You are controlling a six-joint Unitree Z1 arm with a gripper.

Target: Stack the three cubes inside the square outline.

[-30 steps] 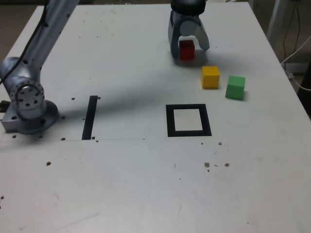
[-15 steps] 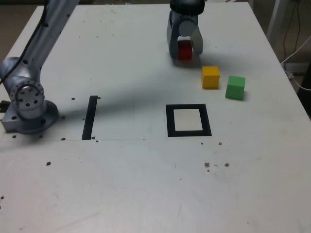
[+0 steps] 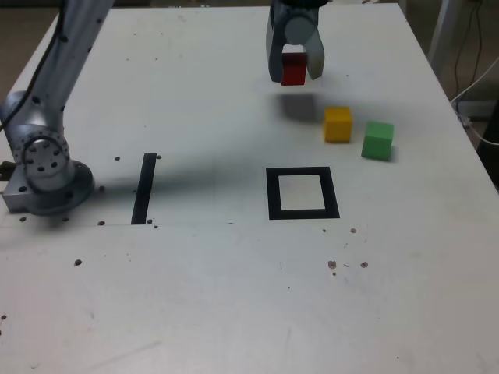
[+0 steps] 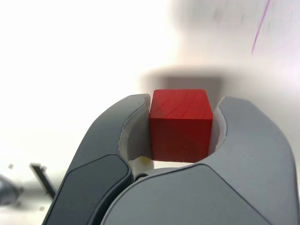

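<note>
Next, I release the red cube on the white centre of the black square outline (image 3: 301, 192).
My gripper (image 3: 294, 74) is shut on the red cube (image 3: 294, 69), which hangs a little above the table at the far side, its shadow on the surface below. Up close in the wrist view, the red cube (image 4: 180, 124) sits clamped between the two dark grey fingers (image 4: 119, 140). The yellow cube (image 3: 337, 124) and the green cube (image 3: 378, 140) rest side by side on the table toward the exterior view's right. The black square outline (image 3: 302, 193) with its white centre lies nearer the camera, with nothing inside it.
A straight black strip (image 3: 145, 188) lies toward the exterior view's left, near the arm's grey base (image 3: 43, 167). Small dark specks dot the white table (image 3: 234, 296). Cables hang past the table's edge on the exterior view's right.
The fingers closed around the red cube, and the gripper has lifted it off the table; its shadow now lies apart from it.
</note>
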